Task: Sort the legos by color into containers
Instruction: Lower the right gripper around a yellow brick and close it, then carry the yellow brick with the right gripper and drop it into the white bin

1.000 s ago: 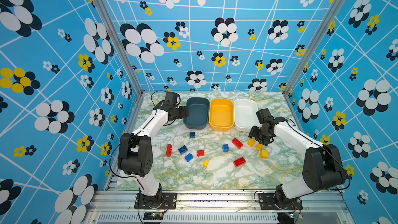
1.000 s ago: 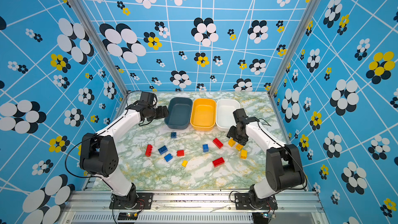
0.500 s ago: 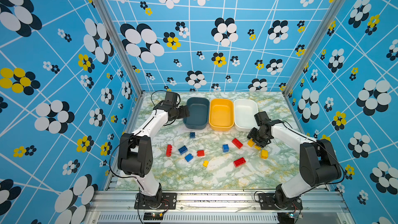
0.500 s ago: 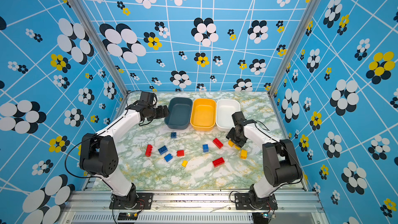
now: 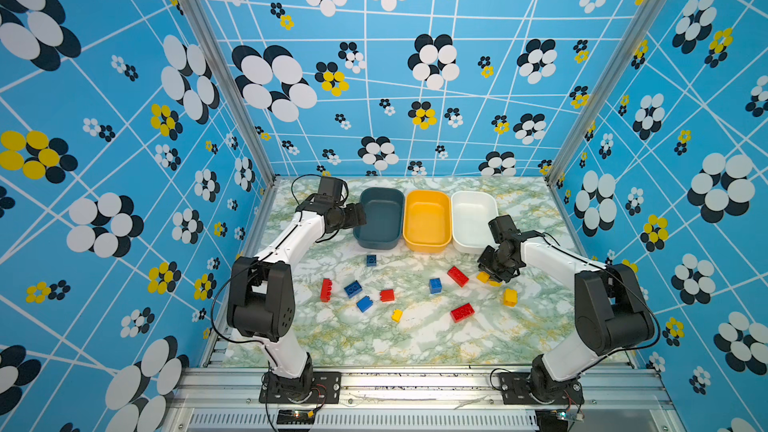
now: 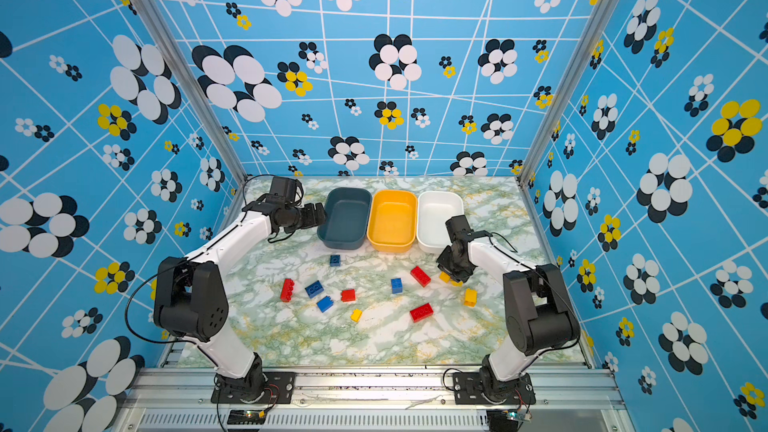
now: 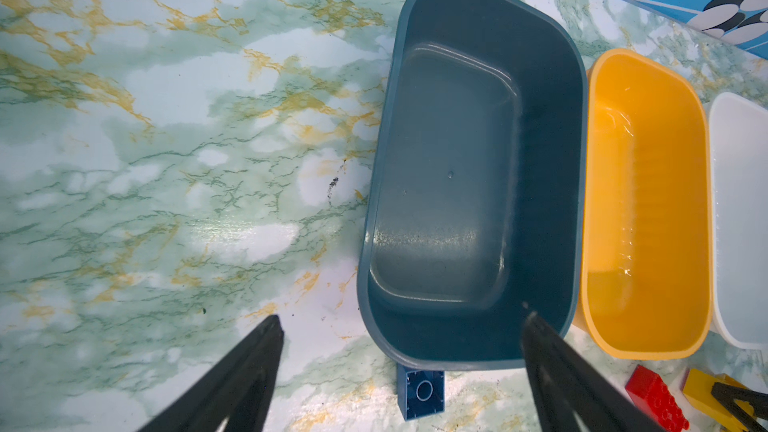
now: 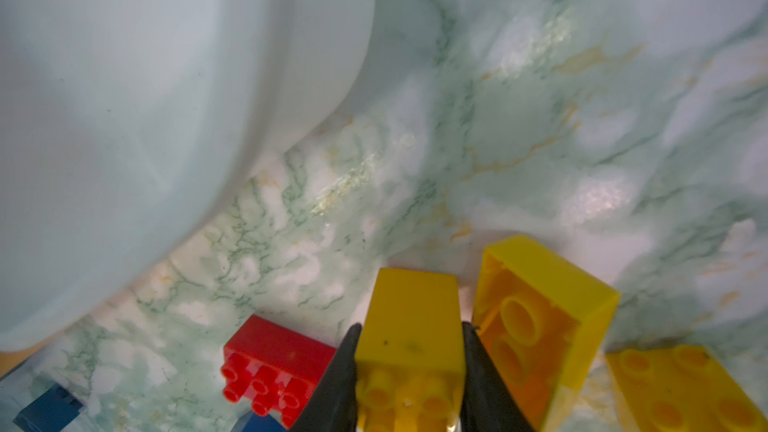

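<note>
Next, I let go of the yellow lego with my right gripper inside the white tub (image 5: pixel 461 233), close to the white tub's side by the yellow tub.
Three containers stand in a row at the back: a teal tub (image 5: pixel 380 218), a yellow tub (image 5: pixel 427 220) and a white tub (image 5: pixel 471 214), all empty. My right gripper (image 8: pixel 410 326) (image 5: pixel 492 278) is down on the table in front of the white tub, shut on a yellow lego (image 8: pixel 409 313) (image 6: pixel 444 277). A second yellow lego (image 8: pixel 540 317) lies on its side right beside it. My left gripper (image 7: pixel 402 318) (image 5: pixel 359 216) hangs open over the teal tub's left rim, holding nothing. Red, blue and yellow legos lie scattered mid-table, among them a red one (image 5: pixel 457 276) and a dark blue one (image 5: pixel 371 259).
Another yellow brick (image 5: pixel 510 297) lies just in front of my right gripper. A red brick (image 5: pixel 462 312) and a small yellow one (image 5: pixel 396 315) sit nearer the front. Patterned walls close the marble table (image 5: pixel 374 347) at left, back and right.
My right gripper has come down onto the yellow lego and its jaws have closed on it. The left arm has stayed where it was, its jaws open.
</note>
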Tool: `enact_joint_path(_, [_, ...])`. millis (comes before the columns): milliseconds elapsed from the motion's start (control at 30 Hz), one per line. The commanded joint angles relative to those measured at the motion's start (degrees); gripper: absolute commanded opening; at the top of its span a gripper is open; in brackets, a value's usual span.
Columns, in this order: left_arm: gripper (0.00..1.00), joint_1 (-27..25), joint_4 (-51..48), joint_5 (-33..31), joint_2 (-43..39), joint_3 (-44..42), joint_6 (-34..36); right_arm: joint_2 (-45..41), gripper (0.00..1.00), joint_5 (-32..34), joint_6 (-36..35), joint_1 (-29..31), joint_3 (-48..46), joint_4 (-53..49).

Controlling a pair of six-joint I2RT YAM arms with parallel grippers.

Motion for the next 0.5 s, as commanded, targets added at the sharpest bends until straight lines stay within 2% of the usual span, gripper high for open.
enact_joint_path(0, [0.91, -0.5, 0.6, 0.8, -1.4, -1.0, -0.5, -2.3, 0.28, 0.1, -0.3, 0.7, 0.2, -1.7])
enact_joint_path(267, [0.91, -1.0, 1.0, 1.0, -1.4, -1.3, -0.9, -7.2, 0.24, -0.1, -1.7, 0.9, 2.3, -6.2])
enact_joint_path(467, [0.92, -1.1, 1.7, 1.6, -2.3, -2.7, -1.4, -10.1, 0.24, 1.1, -3.9, 0.9, 7.9, -10.1])
